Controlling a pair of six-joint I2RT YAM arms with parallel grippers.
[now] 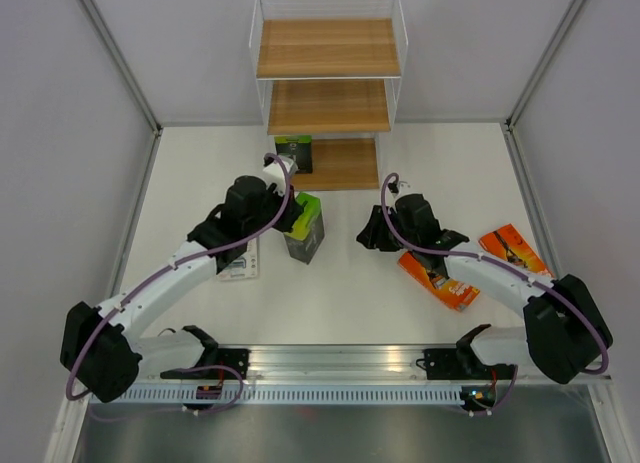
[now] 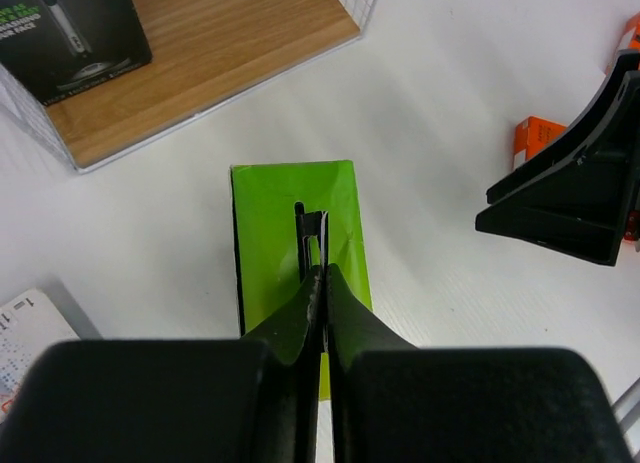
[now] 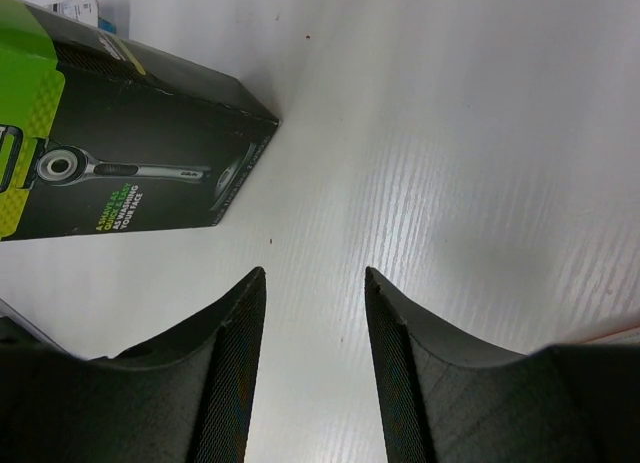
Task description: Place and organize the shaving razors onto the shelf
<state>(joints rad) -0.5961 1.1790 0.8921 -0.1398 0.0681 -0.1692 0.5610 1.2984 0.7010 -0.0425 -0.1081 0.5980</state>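
The shelf's middle board is too low for my left gripper to pass under while pointing this steeply down, so next I open it and take the held pack's hang tab [image 2: 311, 229] at a slant.
My left gripper [image 1: 297, 215] is shut on the hang tab at the lime-green top end of a black razor pack [image 1: 305, 229], held upright in front of the shelf [image 1: 328, 48]; the left wrist view shows the fingers pinched on the green end [image 2: 295, 223]. A second black pack [image 1: 293, 153] stands on the shelf's lowest board [image 2: 210, 53]. My right gripper [image 1: 370, 235] is open and empty over bare table [image 3: 315, 278], just right of the held pack [image 3: 130, 153]. Two orange packs [image 1: 437, 278] [image 1: 513, 248] lie by the right arm. The clear-and-blue blister pack [image 1: 240, 261] lies under the left arm.
The upper two shelf boards [image 1: 329, 105] hold nothing. Grey walls close in the table on the left, right and back. The right gripper [image 2: 570, 193] and an orange pack's end [image 2: 535, 138] show in the left wrist view.
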